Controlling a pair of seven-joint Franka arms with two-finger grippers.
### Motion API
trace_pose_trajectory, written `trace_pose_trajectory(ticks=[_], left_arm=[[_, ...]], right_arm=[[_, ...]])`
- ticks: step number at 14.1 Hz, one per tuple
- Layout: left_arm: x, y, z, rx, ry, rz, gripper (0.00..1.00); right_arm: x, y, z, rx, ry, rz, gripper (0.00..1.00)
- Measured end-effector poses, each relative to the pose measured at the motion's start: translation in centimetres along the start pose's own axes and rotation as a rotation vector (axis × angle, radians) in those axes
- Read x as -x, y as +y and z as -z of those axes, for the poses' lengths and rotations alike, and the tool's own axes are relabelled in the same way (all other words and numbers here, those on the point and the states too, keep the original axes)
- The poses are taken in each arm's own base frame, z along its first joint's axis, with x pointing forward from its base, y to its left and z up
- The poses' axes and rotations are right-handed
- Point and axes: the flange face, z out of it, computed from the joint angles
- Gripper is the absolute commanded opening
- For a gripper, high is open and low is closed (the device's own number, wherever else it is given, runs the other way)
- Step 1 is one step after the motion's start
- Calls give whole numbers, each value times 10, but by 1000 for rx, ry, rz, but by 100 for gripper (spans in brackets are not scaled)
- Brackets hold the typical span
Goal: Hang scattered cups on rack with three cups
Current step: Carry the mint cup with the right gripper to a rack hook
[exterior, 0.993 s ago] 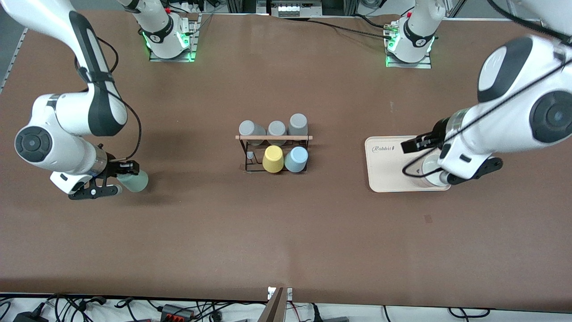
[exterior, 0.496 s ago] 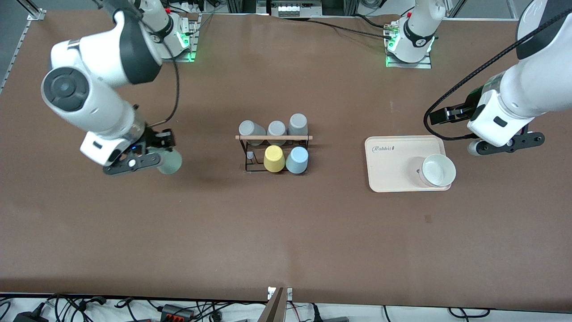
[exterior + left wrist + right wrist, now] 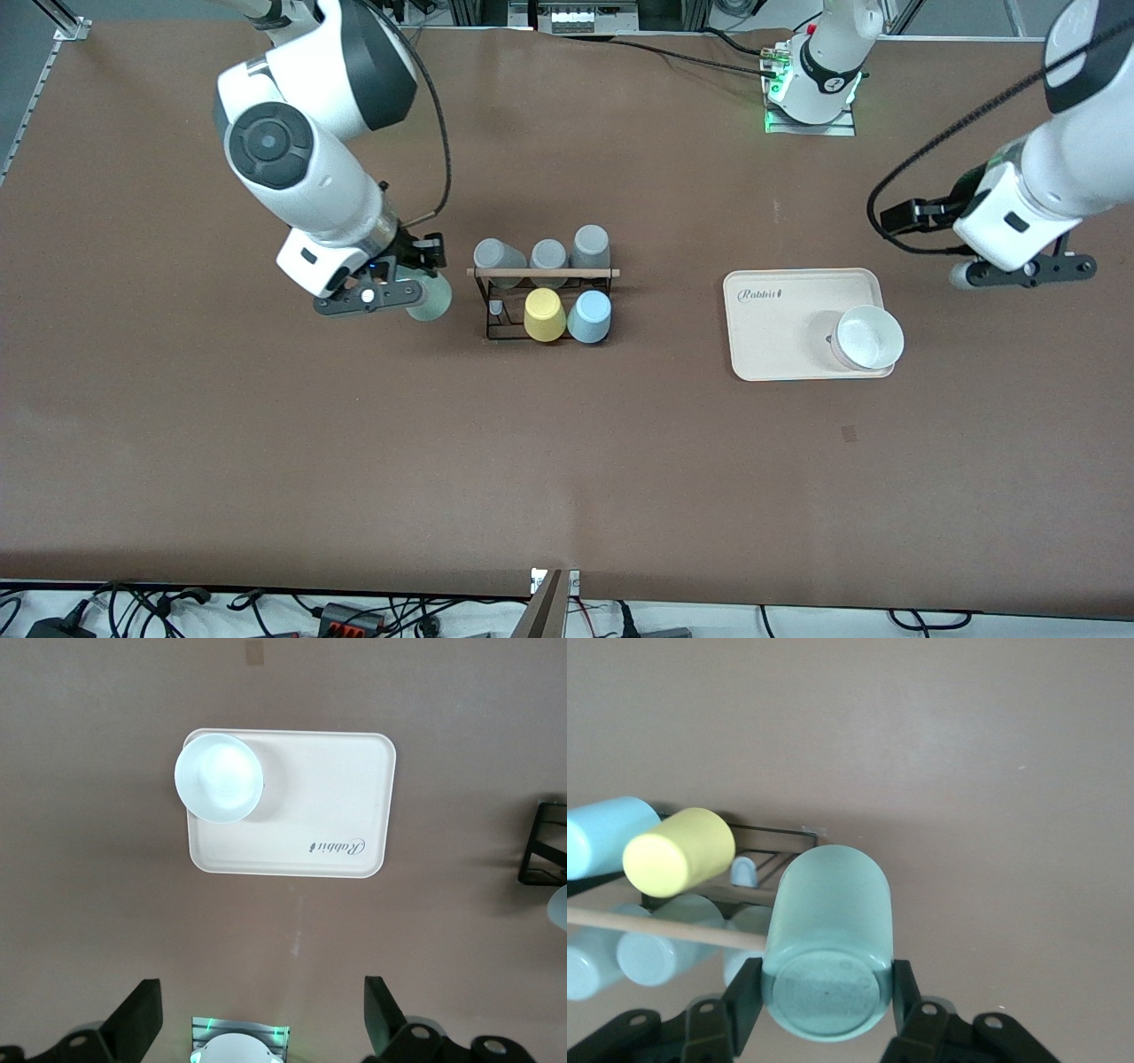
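Note:
The bare peg [image 3: 500,315] [image 3: 747,873] is beside the yellow tumbler. Next, my right gripper lets go of the pale mint green cup there.
My right gripper [image 3: 418,292] is shut on the pale mint green cup [image 3: 431,299] and holds it upside down, closed base up, high above the table beside the rack [image 3: 542,273] at the right arm's end. In the right wrist view the fingers [image 3: 744,997] clamp the cup [image 3: 828,930] near its closed base. The black wire rack with a wooden rod carries the light blue cup [image 3: 588,316], a yellow tumbler [image 3: 543,314] and three grey tumblers [image 3: 548,255]. One bare peg [image 3: 496,307] stands nearest the mint cup. My left gripper [image 3: 1019,271] is open and empty, up over the table beside the tray.
A beige tray [image 3: 771,354] lies toward the left arm's end with a white bowl [image 3: 870,338] on it. Both show in the left wrist view, the tray [image 3: 337,806] and the bowl [image 3: 219,778]. Cables run along the table's near edge.
My right arm has carried the mint cup across the table up to the rack. My left gripper has risen off the white bowl and drawn away from the tray.

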Motion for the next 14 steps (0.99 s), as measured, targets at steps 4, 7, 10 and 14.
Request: trace_pose_trajectory(ticks=[4,7,10,14], left_arm=[[22,2,6,-3,69,-25,100],[21,0,18,-4,43,-28,100],[18,-1,20,-3,29,-30,100],[16,-3,22,-1,31,-37,100]], right_arm=[[-6,-46,-39,10,-17,-18,41],[-6,-66,-47,8,-9,-25,41],[-7,-75,-57,11,-17,-20,41],[-11,-81,-98,37,-65,-20,43]])
